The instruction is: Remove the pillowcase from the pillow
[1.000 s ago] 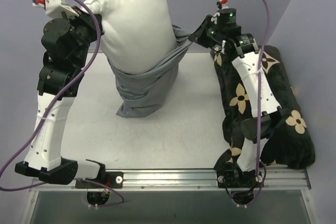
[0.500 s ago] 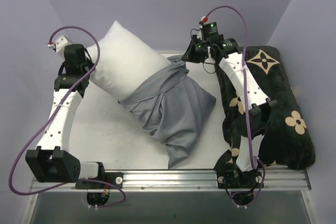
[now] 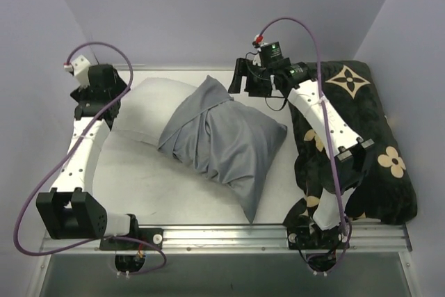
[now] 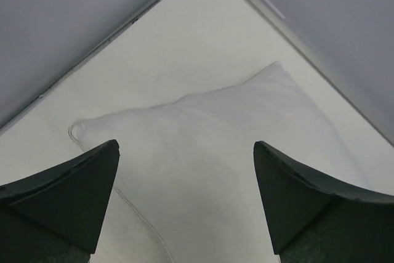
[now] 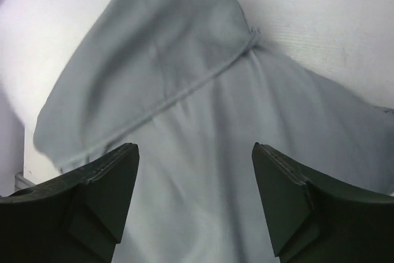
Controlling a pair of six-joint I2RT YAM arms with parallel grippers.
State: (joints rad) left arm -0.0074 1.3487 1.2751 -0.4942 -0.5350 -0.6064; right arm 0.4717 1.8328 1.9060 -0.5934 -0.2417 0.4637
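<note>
The robot's left gripper should close on the bare middle (image 3: 156, 109) of the white pillow, next to the blue-grey pillowcase's edge, instead of at the pillow's corner.
The white pillow (image 3: 139, 113) lies flat on the table, its far-left half bare. The blue-grey pillowcase (image 3: 226, 140) wraps its other half and trails toward the near right. My left gripper (image 3: 101, 102) hovers open over the pillow's bare left corner. In the left wrist view the pillow (image 4: 215, 127) lies below the left gripper (image 4: 184, 145), nothing between the fingers. My right gripper (image 3: 240, 78) stands open just beyond the pillowcase's far corner. The right wrist view shows the wrinkled pillowcase (image 5: 184, 72) under the open right gripper (image 5: 194, 147), with bare pillow (image 5: 37, 29) at the upper left.
A black cushion with beige flower motifs (image 3: 379, 137) fills the table's right side beneath the right arm. Purple-grey walls close in the back and both sides. A metal rail (image 3: 222, 234) runs along the near edge.
Both grippers have opened and let go. The pillow and pillowcase, held up a second ago, have dropped and now lie flat on the table.
</note>
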